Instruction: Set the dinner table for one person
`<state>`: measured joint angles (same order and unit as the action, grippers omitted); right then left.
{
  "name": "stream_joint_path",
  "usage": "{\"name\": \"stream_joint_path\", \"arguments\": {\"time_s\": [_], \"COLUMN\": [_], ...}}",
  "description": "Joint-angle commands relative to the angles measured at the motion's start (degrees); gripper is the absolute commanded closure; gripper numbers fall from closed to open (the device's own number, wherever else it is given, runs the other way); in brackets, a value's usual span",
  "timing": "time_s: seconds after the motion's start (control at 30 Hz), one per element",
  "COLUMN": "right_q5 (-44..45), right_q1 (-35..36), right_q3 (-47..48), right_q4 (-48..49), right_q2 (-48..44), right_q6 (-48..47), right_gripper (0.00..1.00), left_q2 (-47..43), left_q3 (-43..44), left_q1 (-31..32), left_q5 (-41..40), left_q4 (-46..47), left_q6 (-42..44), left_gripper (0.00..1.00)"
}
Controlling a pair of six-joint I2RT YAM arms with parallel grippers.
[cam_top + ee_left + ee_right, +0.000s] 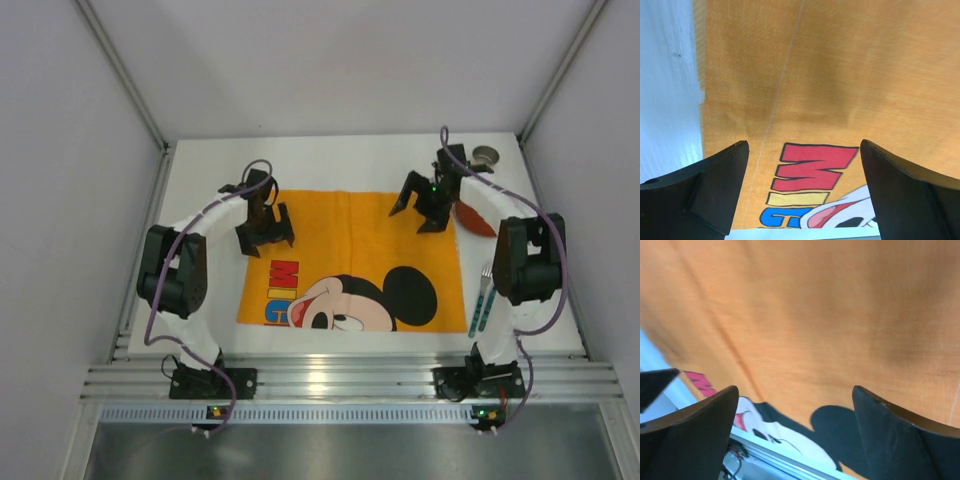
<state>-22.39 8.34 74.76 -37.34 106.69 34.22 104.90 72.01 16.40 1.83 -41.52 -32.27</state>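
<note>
Next, my right gripper takes hold of the rim (458, 206) of the red-brown plate, on the side beside the far corner of the orange placemat.
The white dinner table (200, 190) carries an orange Mickey Mouse placemat (350, 225) spread flat in its middle; the mat also fills the left wrist view (840, 75) and the right wrist view (830, 315). My left gripper (266, 232) is open and empty over the mat's left edge. My right gripper (415, 212) is open and empty over the mat's far right corner. A fork with a teal handle (483, 300) lies on the table right of the mat. A dark red-brown item (476, 218) lies beside the right arm, partly hidden.
A small metal cup (486, 155) stands at the far right corner. White walls close in the table on three sides. The ribbed aluminium rail (340, 380) runs along the near edge by the arm bases.
</note>
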Motion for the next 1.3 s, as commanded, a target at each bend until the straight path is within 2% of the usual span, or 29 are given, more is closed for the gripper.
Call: {"name": "stream_joint_path", "arguments": {"time_s": [0.0,0.03,0.1,0.13,0.23,0.43,0.47,0.5,0.77,0.93,1.13,1.23,1.27], "right_q5": [5.41,8.82,13.05,19.86,29.49,23.36,23.19,22.84,25.73,30.29,32.93,33.55,33.73], "right_q1": [-0.78,-0.95,-1.31,-1.22,-3.06,-13.34,-13.78,-14.14,-12.65,-9.66,-8.78,-8.78,-8.78], "right_q3": [14.50,21.23,27.25,31.98,33.96,34.48,34.92,36.32,47.31,47.23,45.04,45.38,45.47], "right_q4": [-8.78,-10.89,-16.25,-17.75,-19.61,-20.57,-20.75,-20.75,-24.96,-25.76,-25.59,-25.24,-25.24], "right_q2": [-7.38,-7.29,-6.07,-5.54,-3.69,5.09,7.36,8.43,19.50,22.59,25.40,26.81,27.07], "right_q6": [-3.97,-5.55,-7.40,-9.06,-10.83,-10.92,-11.45,-11.98,-14.00,-14.53,-13.39,-13.04,-13.04], "right_gripper": [0.00,0.00,0.00,0.00,0.00,0.00,0.02,0.07,0.19,0.31,0.38,0.47,0.56], "left_q2": [-7.07,-9.95,-12.78,-15.75,-21.03,-32.11,-33.52,-36.23,-48.20,-55.06,-59.72,-61.39,-61.66], "left_q3": [5.68,6.12,6.22,5.17,2.80,-6.07,-7.05,-7.93,-13.56,-14.96,-14.79,-14.44,-14.44], "left_q1": [-0.41,-0.32,-0.32,-0.32,-0.32,-0.23,-0.14,-0.14,-0.23,-0.23,-0.23,-0.23,-0.23], "left_q5": [-1.30,-3.04,-3.23,-2.97,-2.18,3.09,3.44,3.62,0.03,-3.04,-4.63,-5.07,-5.25], "left_q4": [-3.56,-5.14,-6.47,-7.25,-7.87,-9.54,-10.42,-11.04,-19.29,-22.81,-27.03,-28.79,-29.58], "left_q6": [-0.95,-1.04,-1.91,-2.35,-4.72,-8.86,-9.21,-9.39,-10.53,-11.58,-13.25,-13.61,-13.69], "left_gripper": [0.02,0.01,0.02,0.01,0.01,0.01,0.01,0.01,0.02,0.01,0.02,0.02,0.01]}}
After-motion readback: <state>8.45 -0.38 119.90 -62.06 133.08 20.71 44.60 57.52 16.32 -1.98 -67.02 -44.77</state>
